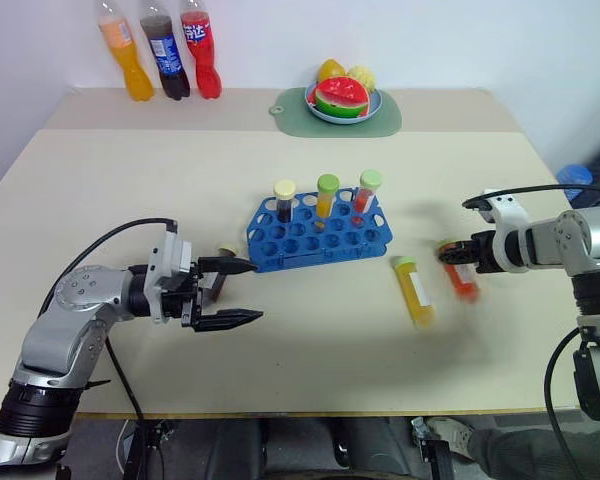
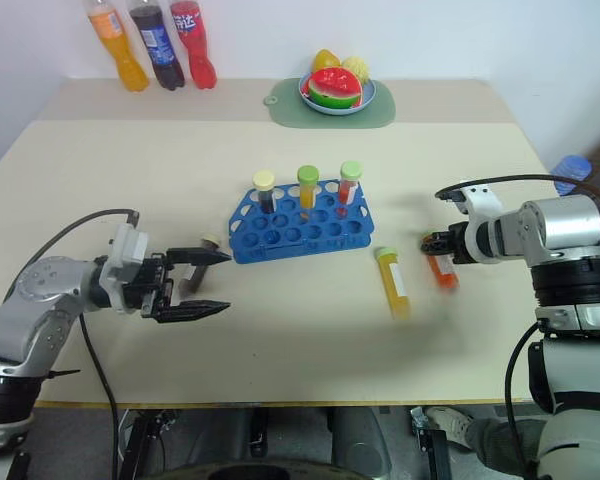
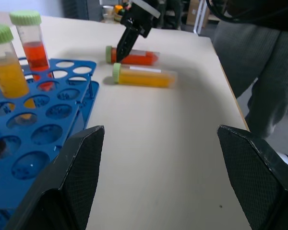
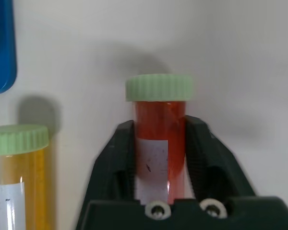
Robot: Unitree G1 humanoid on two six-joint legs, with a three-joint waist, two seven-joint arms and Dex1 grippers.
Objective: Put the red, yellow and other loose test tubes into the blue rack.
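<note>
The robot's right gripper should put the red tube down in the front-row end hole (image 1: 371,236) nearest the loose yellow tube.
The blue rack (image 1: 320,232) stands mid-table with three upright tubes in its back row: a dark one (image 1: 284,200), a yellow one (image 1: 326,195) and a red one (image 1: 366,192). To its right a loose yellow tube (image 1: 414,290) lies flat. Beside that lies the red tube (image 4: 159,120), with my right gripper (image 1: 450,255) shut on its body just below the green cap. My left gripper (image 1: 242,292) hangs open, with nothing between its fingers, left of the rack. A dark tube (image 1: 220,275) lies on the table just behind its fingers.
Three soda bottles (image 1: 160,50) stand at the back left edge. A plate of fruit (image 1: 345,100) rests on a green mat at the back centre. Bare tabletop (image 1: 330,350) stretches between the rack and the front edge.
</note>
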